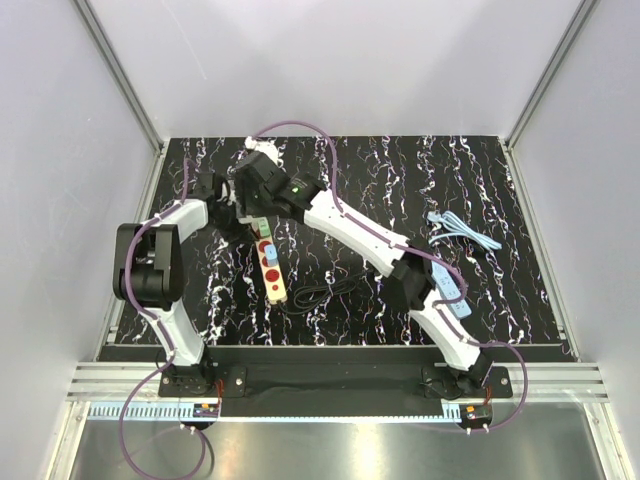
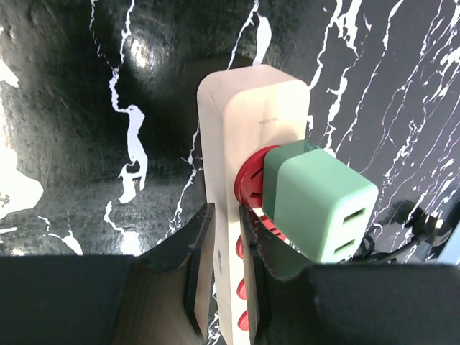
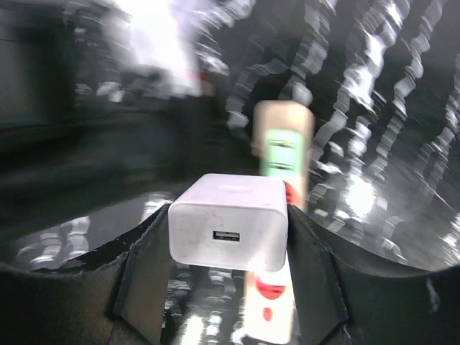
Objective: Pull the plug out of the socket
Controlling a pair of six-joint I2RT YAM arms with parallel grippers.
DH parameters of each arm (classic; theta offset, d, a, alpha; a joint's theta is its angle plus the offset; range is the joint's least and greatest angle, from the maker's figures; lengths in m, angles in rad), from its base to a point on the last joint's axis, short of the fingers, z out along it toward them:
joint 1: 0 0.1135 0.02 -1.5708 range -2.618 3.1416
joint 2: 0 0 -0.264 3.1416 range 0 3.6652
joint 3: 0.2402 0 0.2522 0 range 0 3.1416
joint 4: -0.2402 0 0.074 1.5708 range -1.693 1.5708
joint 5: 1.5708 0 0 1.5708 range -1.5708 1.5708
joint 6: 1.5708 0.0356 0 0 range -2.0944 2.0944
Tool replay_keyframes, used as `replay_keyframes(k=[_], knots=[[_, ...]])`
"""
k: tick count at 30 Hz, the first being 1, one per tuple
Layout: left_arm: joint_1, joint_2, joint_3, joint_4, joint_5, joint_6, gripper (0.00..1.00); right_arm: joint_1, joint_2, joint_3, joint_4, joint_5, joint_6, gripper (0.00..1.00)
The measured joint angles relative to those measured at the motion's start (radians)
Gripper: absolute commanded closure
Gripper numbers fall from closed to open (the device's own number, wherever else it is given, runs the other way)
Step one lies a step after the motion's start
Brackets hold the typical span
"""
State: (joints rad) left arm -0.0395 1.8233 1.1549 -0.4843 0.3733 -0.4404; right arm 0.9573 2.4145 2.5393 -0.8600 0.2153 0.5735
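Observation:
My right gripper is to set the plug down on the bare table point(image 1: 388, 203) between the socket and the blue cord. It will put it closer to the cord.
The socket, a narrow beige power strip point(image 1: 272, 272) with red round spots, lies left of centre on the black marbled table. A green adapter point(image 2: 316, 208) is plugged in near its far end. My left gripper point(image 2: 224, 230) is nearly shut above the strip's left edge, just beside that adapter. My right gripper point(image 3: 230, 224) is shut on the plug point(image 3: 228, 215), a small white cube with a USB port. It holds the plug above the strip point(image 3: 282, 129); the plug's prongs are hidden. The right wrist view is blurred. In the top view both grippers meet over the strip's far end point(image 1: 252, 212).
The strip's black cord point(image 1: 320, 293) coils to the right of it. A light blue power strip point(image 1: 450, 292) lies under the right arm's elbow, and its blue cord point(image 1: 462, 230) lies at the right. White walls enclose the table.

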Motion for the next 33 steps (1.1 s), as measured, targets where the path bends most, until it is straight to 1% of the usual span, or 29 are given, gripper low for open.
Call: replay_keyframes(k=[5,8,10,14,18,21,23,27,31,33], knots=[[0.003,-0.001,-0.003,0.007,0.01,0.007,0.76,0.068,-0.095,-0.021,0.111,0.004,-0.011,1.0],[0.008,-0.006,-0.003,0.004,0.012,0.018,0.76,0.087,-0.117,-0.021,0.106,0.024,-0.027,1.0],[0.008,-0.018,-0.003,-0.012,0.0,0.033,0.73,0.084,-0.13,-0.039,0.116,0.033,-0.031,1.0],[0.011,-0.088,-0.014,-0.087,-0.019,0.061,0.68,0.063,-0.196,-0.16,0.122,0.036,-0.035,1.0],[0.029,-0.243,-0.053,-0.116,-0.018,0.072,0.66,0.001,-0.309,-0.34,0.14,-0.002,-0.03,1.0],[0.045,-0.354,-0.081,-0.12,-0.016,0.075,0.65,-0.082,-0.39,-0.453,0.162,-0.053,-0.013,1.0],[0.053,-0.411,-0.104,-0.118,-0.008,0.075,0.63,-0.172,-0.443,-0.538,0.2,-0.127,0.02,1.0],[0.06,-0.468,-0.143,-0.115,0.014,0.076,0.6,-0.404,-0.513,-0.73,0.323,-0.335,0.143,1.0],[0.065,-0.474,-0.16,-0.091,0.06,0.076,0.6,-0.662,-0.503,-0.921,0.478,-0.554,0.291,1.0],[0.066,-0.472,-0.163,-0.078,0.091,0.074,0.61,-0.766,-0.479,-0.996,0.54,-0.639,0.351,1.0]])
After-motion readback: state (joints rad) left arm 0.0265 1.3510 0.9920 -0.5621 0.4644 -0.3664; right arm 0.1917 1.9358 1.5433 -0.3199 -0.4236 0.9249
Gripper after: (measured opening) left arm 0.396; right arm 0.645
